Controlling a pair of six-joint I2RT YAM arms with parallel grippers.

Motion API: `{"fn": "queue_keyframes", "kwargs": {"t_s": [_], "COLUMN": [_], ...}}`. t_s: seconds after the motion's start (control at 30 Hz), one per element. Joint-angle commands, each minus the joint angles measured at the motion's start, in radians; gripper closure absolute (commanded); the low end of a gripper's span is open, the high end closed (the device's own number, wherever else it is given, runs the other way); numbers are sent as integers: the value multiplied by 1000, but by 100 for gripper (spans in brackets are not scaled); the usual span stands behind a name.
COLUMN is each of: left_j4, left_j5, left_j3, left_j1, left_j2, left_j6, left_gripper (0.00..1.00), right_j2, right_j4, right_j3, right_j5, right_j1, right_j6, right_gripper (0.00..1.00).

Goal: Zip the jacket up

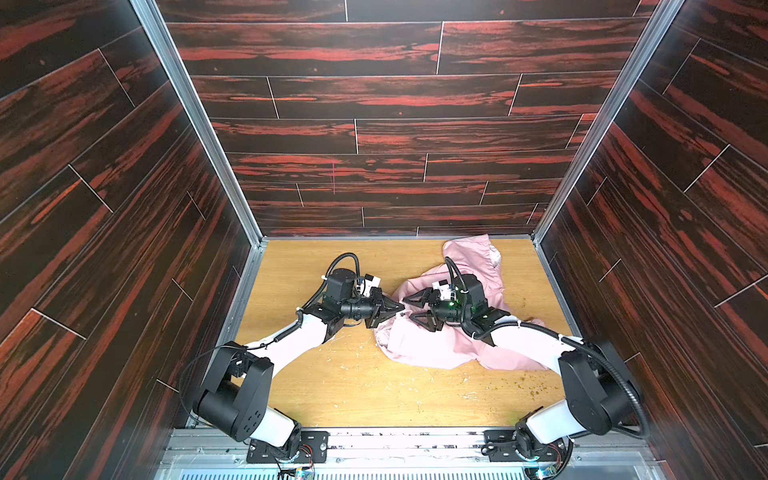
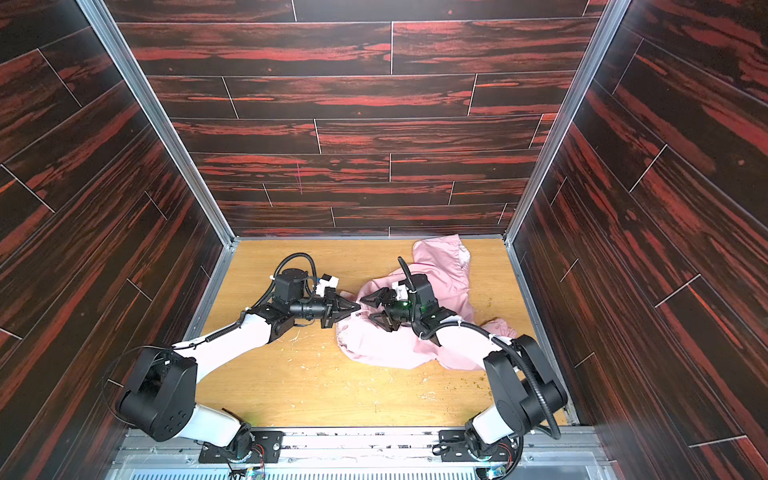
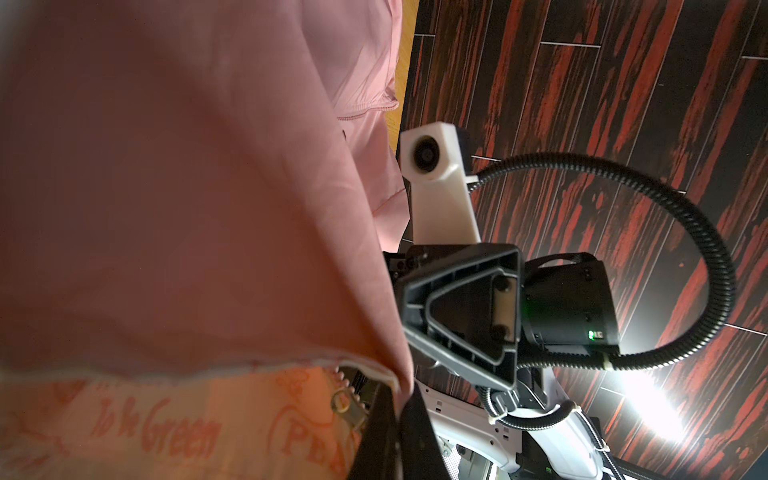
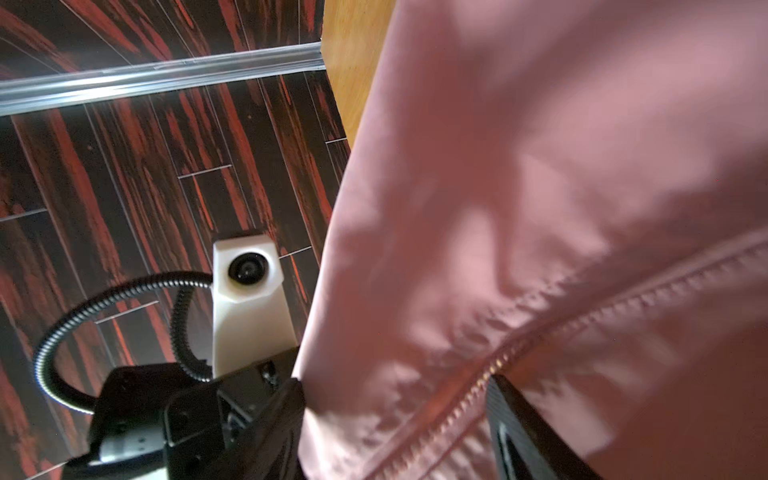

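Note:
My left gripper needs to open and take the fabric (image 3: 369,342) by the zipper deeper in its fingers before zipping, because it pinches the jacket's edge just at its fingertips.
The light-pink jacket (image 1: 436,345) (image 2: 395,345) lies crumpled on the right half of the wooden table, one part reaching the back right corner. My left gripper (image 1: 400,308) (image 2: 357,308) is shut on the jacket's left edge. In the left wrist view the left gripper (image 3: 395,419) pinches the fabric (image 3: 166,208) beside a metal zipper pull (image 3: 345,405) and the paler printed lining (image 3: 166,432). My right gripper (image 1: 408,309) (image 2: 365,308) faces it, open. In the right wrist view the right gripper (image 4: 395,424) straddles the jacket (image 4: 540,166), with the zipper teeth (image 4: 498,365) running between its fingers.
Dark red wood-look walls with metal corner posts (image 1: 195,120) enclose the table (image 1: 332,386) on three sides. Crumbs and pale scuffs (image 1: 536,388) dot the tabletop near the front right. A metal rail (image 1: 407,444) with both arm bases runs along the front edge.

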Motion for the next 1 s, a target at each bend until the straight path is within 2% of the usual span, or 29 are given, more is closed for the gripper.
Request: {"fn": "queue_keyframes", "kwargs": {"t_s": [0.0, 0.1, 0.2, 0.3, 0.37, 0.43, 0.6, 0.67, 0.8, 0.97], "left_j4": [51, 50, 46, 44, 44, 44, 45, 35, -69, -210], "left_j5": [2, 0, -5, -15, -19, -26, -42, -49, -88, -138], "left_j3": [-7, -12, -22, -33, -39, -44, -64, -73, -81, -72], "left_j1": [-4, -3, -3, -3, -4, -4, -3, -4, -5, -26], "left_j2": [-52, -63, -72, -78, -83, -86, -98, -105, -139, -172], "left_j6": [-16, -16, -12, -10, -8, -7, -8, -3, 77, 202], "left_gripper": [100, 100, 98, 89, 83, 77, 75, 70, 59, 55], "right_j2": [43, 47, 43, 38, 33, 29, 28, 27, 27, 36], "right_j4": [88, 73, 48, 20, 9, -10, -20, -23, -33, -40], "right_j3": [13, 34, 54, 69, 74, 81, 84, 87, 102, 121], "right_j5": [-12, -10, -11, -12, -12, -11, -12, -12, -17, -26], "right_j1": [-1, -1, -1, 0, 1, 1, 0, 1, 1, 2], "right_j6": [89, 91, 88, 87, 88, 84, 85, 87, 87, 86], "right_gripper": [34, 45, 68, 92, 100, 100, 100, 100, 100, 100]}}
